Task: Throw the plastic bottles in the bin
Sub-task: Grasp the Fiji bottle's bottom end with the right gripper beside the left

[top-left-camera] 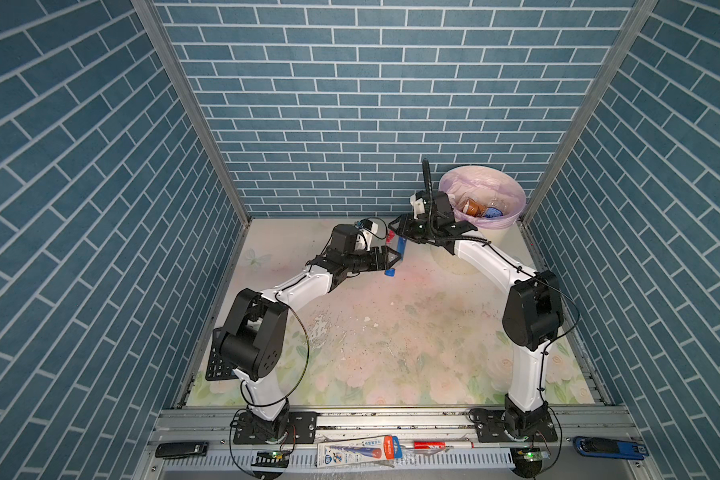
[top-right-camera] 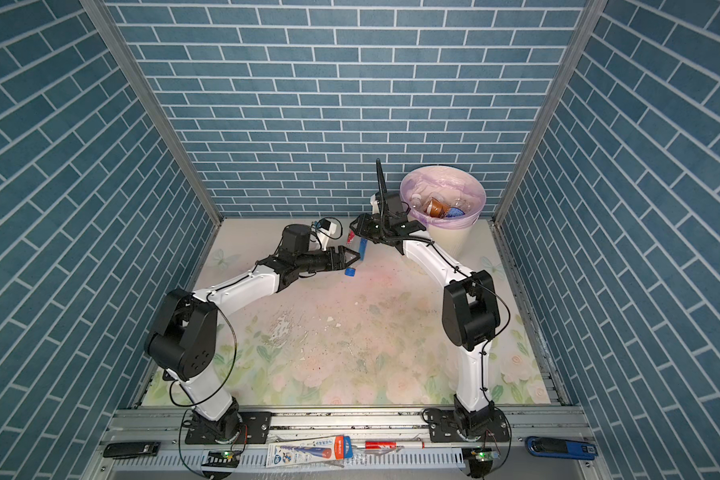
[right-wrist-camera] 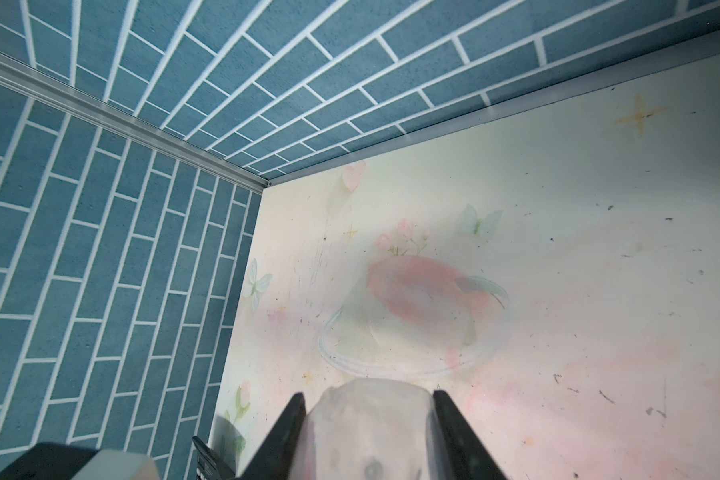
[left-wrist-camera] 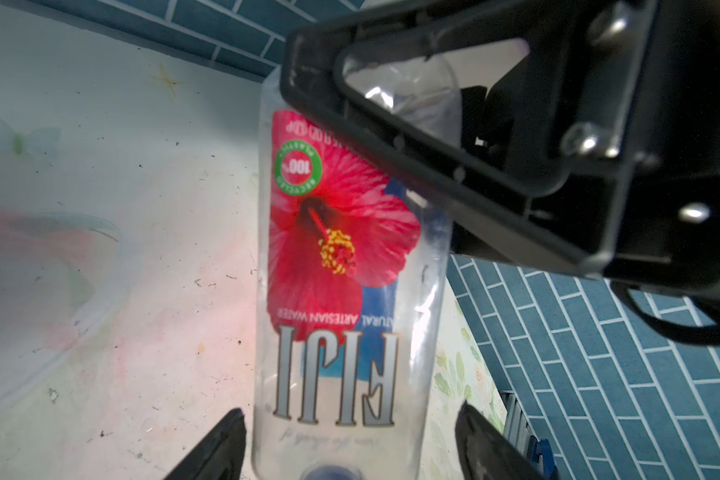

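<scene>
The robot's right gripper holds only the bottle's base end, so the left gripper needs to hold the cap end while the right gripper takes it nearer the middle [left-wrist-camera: 344,248].
A clear plastic bottle [top-left-camera: 400,246] [top-right-camera: 363,249] with a red flower label and a blue cap [top-left-camera: 390,272] hangs above the table's back middle. My right gripper [top-left-camera: 395,229] [right-wrist-camera: 368,399] is shut on its base end [right-wrist-camera: 371,428]. My left gripper [top-left-camera: 393,261] [left-wrist-camera: 348,419] is open round the cap end, with a gap on each side of the bottle [left-wrist-camera: 341,291]. The right gripper's fingers [left-wrist-camera: 412,137] cross the bottle's far end in the left wrist view. The bin [top-left-camera: 481,168] [top-right-camera: 441,168] stands in the back right corner, just behind the right wrist, and holds several bottles, one of them brown [top-left-camera: 471,206].
A black calculator [top-left-camera: 219,368] lies by the left wall, partly under the left arm. On the front rail lie a pen packet [top-left-camera: 358,453], a red marker [top-left-camera: 433,445], a blue tool [top-left-camera: 609,448] and a black device [top-left-camera: 181,449]. Blue brick walls close three sides.
</scene>
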Robot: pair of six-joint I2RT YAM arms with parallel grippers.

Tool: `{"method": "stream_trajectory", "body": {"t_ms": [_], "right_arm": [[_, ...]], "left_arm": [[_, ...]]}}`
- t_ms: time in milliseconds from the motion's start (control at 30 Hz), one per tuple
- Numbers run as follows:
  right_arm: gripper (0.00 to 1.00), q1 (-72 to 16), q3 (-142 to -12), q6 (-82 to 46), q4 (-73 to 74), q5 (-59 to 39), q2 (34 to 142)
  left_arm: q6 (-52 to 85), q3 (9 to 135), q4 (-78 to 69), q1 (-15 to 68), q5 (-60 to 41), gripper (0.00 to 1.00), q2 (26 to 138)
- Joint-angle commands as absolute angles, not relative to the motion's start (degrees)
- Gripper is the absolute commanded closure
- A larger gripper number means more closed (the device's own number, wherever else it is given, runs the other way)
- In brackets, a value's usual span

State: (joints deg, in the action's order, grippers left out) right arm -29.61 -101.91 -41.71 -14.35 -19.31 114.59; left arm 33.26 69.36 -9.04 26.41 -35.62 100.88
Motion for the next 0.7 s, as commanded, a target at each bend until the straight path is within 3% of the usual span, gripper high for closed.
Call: {"method": "stream_trajectory", "body": {"t_ms": [0,200,333,400,667], "right_arm": [[0.67,-29.9,-100.4,-44.5,-11.5,-20.2,111.6],[0.67,-30.0,-99.6,-45.4,-10.5,-20.9,111.1],[0.67,-30.2,-99.3,-45.8,-10.4,-21.1,111.0],[0.65,-30.4,-99.1,-45.7,-10.6,-21.3,110.9],[0.36,-30.4,-97.0,-44.3,-12.2,-20.2,107.9]], "left_arm": [[34.1,69.3,-11.9,26.8,-35.5,0.19,102.4],[35.6,69.3,-14.9,26.8,-35.5,0.33,103.8],[36.1,69.3,-16.4,27.0,-35.5,0.51,104.2],[36.0,69.4,-16.4,27.1,-35.4,0.52,104.1],[35.7,69.7,-14.2,27.1,-34.0,0.53,103.9]]}}
